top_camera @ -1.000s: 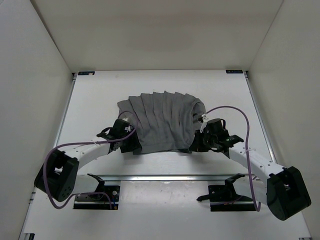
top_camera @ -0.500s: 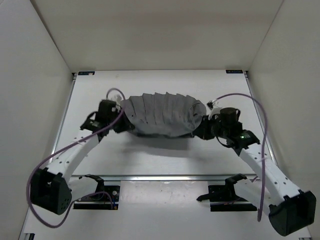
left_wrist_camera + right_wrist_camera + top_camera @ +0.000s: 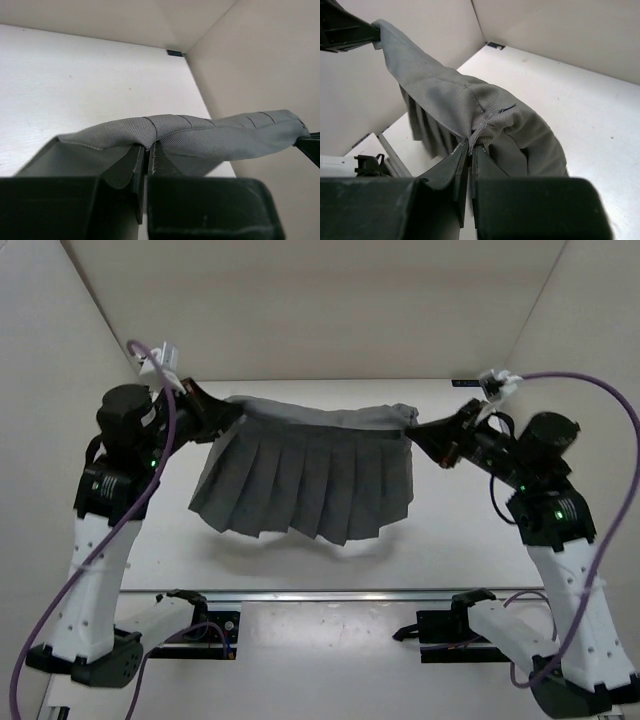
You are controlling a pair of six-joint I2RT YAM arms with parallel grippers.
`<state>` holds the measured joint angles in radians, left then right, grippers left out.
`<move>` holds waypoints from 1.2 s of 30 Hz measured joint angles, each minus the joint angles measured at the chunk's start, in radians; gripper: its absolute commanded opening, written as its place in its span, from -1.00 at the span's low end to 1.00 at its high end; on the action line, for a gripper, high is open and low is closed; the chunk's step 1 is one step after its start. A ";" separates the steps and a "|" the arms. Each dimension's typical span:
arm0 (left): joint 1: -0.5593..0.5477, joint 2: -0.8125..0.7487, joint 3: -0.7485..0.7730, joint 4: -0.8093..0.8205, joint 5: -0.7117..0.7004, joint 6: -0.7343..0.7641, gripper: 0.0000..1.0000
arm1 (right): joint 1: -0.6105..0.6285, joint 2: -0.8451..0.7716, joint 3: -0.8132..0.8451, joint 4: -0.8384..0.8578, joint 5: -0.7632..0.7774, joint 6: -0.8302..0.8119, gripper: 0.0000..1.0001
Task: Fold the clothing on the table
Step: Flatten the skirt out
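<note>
The skirt's top edge is bunched in my right gripper as the skirt hangs, so next I lay the skirt flat before I take hold of its top corner (image 3: pixel 405 415) again to fold.
The clothing (image 3: pixel 305 475), a dark grey pleated skirt, hangs in the air above the white table (image 3: pixel 470 510), stretched between both arms with its pleats falling toward the near side. My left gripper (image 3: pixel 228 410) is shut on the skirt's top edge at its left end; the left wrist view shows the clothing (image 3: pixel 200 135) pinched in my left gripper (image 3: pixel 148 146). My right gripper (image 3: pixel 420 428) is shut on the top edge at the right end. Seen from the right wrist, bunched clothing (image 3: pixel 455 100) is held by my right gripper (image 3: pixel 471 145).
White enclosure walls (image 3: pixel 300 310) close in the back and both sides. A metal rail (image 3: pixel 330 594) and the arm mounts (image 3: pixel 440 625) run along the near table edge. Purple cables (image 3: pixel 600 390) loop from each arm.
Both arms have risen and spread apart, lifting the clothing off the table so it now hangs stretched between them. A second ago it lay spread on the table.
</note>
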<state>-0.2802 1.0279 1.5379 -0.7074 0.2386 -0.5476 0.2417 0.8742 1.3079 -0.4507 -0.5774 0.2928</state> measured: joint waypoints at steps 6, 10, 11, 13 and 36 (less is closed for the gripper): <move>0.059 0.328 0.160 -0.033 0.010 0.039 -1.00 | 0.021 0.324 0.103 0.012 0.016 -0.029 -1.00; 0.089 0.655 0.514 -0.153 0.010 0.076 -1.00 | 0.040 0.587 0.323 -0.083 0.089 -0.087 -1.00; 0.098 0.722 0.613 -0.170 0.013 0.080 -1.00 | 0.040 0.623 0.376 -0.103 0.101 -0.098 -1.00; 0.125 0.781 0.704 -0.161 0.023 0.083 -1.00 | 0.038 0.657 0.471 -0.128 0.120 -0.119 -1.00; -0.113 0.143 -1.007 0.242 0.034 -0.007 0.11 | -0.035 0.177 -0.786 0.055 0.103 0.132 -0.15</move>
<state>-0.3927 1.1706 0.5304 -0.4652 0.2722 -0.5549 0.2066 1.0508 0.5217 -0.3954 -0.4747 0.4248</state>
